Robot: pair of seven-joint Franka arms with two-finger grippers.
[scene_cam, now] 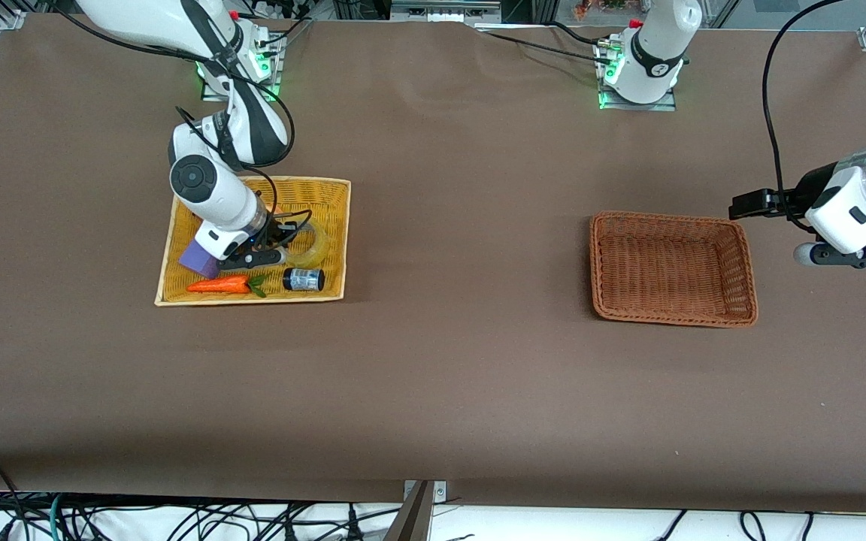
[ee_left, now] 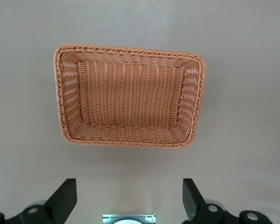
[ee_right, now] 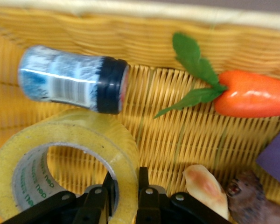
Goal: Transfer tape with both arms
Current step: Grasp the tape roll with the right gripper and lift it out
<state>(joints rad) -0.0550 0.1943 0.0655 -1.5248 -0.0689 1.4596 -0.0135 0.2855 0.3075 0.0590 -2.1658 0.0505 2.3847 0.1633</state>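
Observation:
The robot's right gripper needs to set the tape down on the bare table, about halfway point(scene_cam: 485, 244) between the yellow tray and the brown basket.
The tape point(scene_cam: 311, 242) point(ee_right: 65, 154), a clear yellowish roll, lies flat in the yellow tray point(scene_cam: 328, 191). My right gripper point(scene_cam: 283, 244) point(ee_right: 127, 179) is down in the tray and shut on the roll's wall, one finger inside the hollow centre and one outside. My left gripper point(scene_cam: 756, 204) point(ee_left: 129, 198) hangs open and empty beside the brown wicker basket point(scene_cam: 672, 267) point(ee_left: 130, 102), toward the left arm's end of the table; the left arm waits.
In the yellow tray with the tape lie a small black jar with a label point(scene_cam: 303, 279) point(ee_right: 72, 79), a toy carrot point(scene_cam: 220, 285) point(ee_right: 252, 93), a purple block point(scene_cam: 198, 258) and a pale shell-like piece point(ee_right: 205, 189). The brown basket holds nothing.

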